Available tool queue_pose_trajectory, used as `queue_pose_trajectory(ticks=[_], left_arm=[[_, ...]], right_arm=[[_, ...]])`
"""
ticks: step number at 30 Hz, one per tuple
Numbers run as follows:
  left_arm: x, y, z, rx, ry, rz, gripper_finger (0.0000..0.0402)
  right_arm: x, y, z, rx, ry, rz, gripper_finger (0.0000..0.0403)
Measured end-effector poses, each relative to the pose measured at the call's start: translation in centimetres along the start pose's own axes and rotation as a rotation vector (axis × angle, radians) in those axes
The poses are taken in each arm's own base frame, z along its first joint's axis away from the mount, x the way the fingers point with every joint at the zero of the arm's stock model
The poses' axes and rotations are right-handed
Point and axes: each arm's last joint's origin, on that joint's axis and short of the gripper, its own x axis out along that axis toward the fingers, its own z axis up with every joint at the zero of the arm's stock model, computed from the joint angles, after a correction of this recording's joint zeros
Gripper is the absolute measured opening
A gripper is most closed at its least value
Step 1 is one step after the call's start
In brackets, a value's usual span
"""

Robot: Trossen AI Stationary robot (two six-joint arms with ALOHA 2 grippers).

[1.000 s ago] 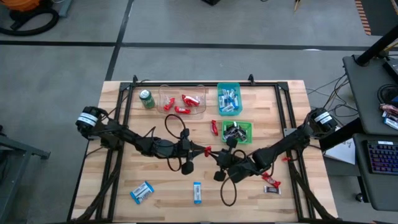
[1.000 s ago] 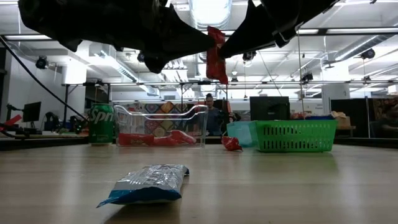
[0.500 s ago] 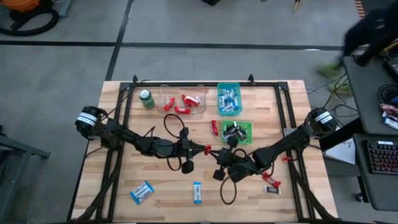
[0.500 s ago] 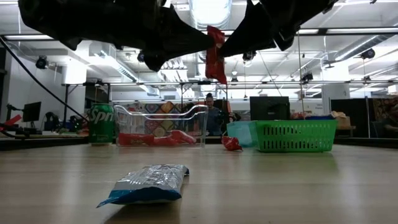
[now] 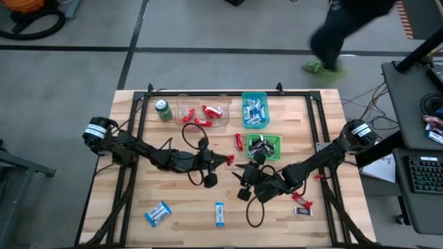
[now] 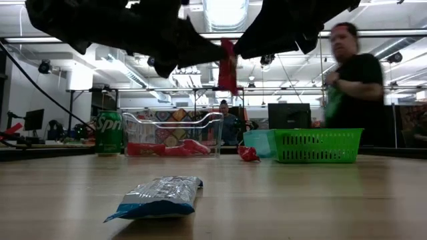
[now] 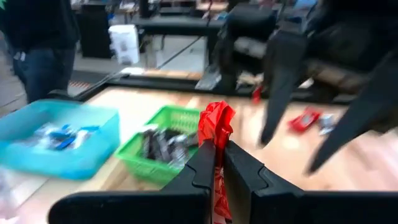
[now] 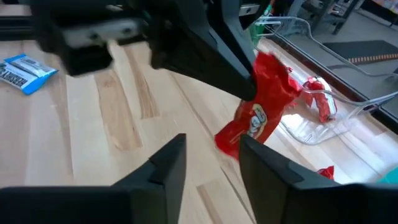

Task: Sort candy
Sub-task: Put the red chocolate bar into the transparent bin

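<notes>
Next, my left gripper releases the red candy among the red candies in the clear tray (image 5: 208, 117), toward the blue bin.
My left gripper (image 5: 223, 160) is over the table's middle, shut on a shiny red candy (image 5: 229, 160) that hangs well above the wood (image 6: 227, 65). My right gripper (image 5: 240, 178) stands just to the near right of it, open; the red candy (image 8: 261, 106) shows beyond its spread fingers, untouched. Several red candies lie in the clear tray (image 5: 203, 113), blue-and-white ones in the blue bin (image 5: 255, 111), dark ones in the green basket (image 5: 264, 146). Loose candies lie flat on the table: two blue (image 5: 158, 214) (image 5: 219, 214), three red (image 5: 239, 141). My left gripper pinches the red candy's wrapper near its upper end (image 8: 256, 79) between its two fingers. The fingers come about level from the table's left. A crumpled end (image 7: 214, 121) sticks out past the fingertips. The candy hangs nearly upright, lifted clear of the table.
A green drink can (image 5: 163, 110) stands at the far left beside the clear tray. A red and a dark candy (image 5: 302, 205) lie near the right arm, another red one (image 5: 318, 177) farther right. A person (image 5: 346, 28) walks past beyond the table's far edge.
My right gripper, which was at the red candy together with my left gripper, has opened and let go of it. My left gripper keeps the candy and has shifted slightly toward the far edge. A person has walked into view behind the table.
</notes>
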Motion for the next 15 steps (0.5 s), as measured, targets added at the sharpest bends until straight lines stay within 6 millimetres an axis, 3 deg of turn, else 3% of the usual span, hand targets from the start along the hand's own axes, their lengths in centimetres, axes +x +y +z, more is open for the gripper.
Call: queue_pose_trajectory(ticks=[7,15], left_arm=[[-0.5,3.4,0.8,0.067,0.14,0.184,0.0],[-1.8,10.4,4.4,0.128,0.209,0.422,0.0]], right_arm=[[-0.9,-0.6,1.2,0.07,-0.025,0.015,0.0172],[-1.4,-0.9,1.7,0.087,-0.037,0.02,0.0178]])
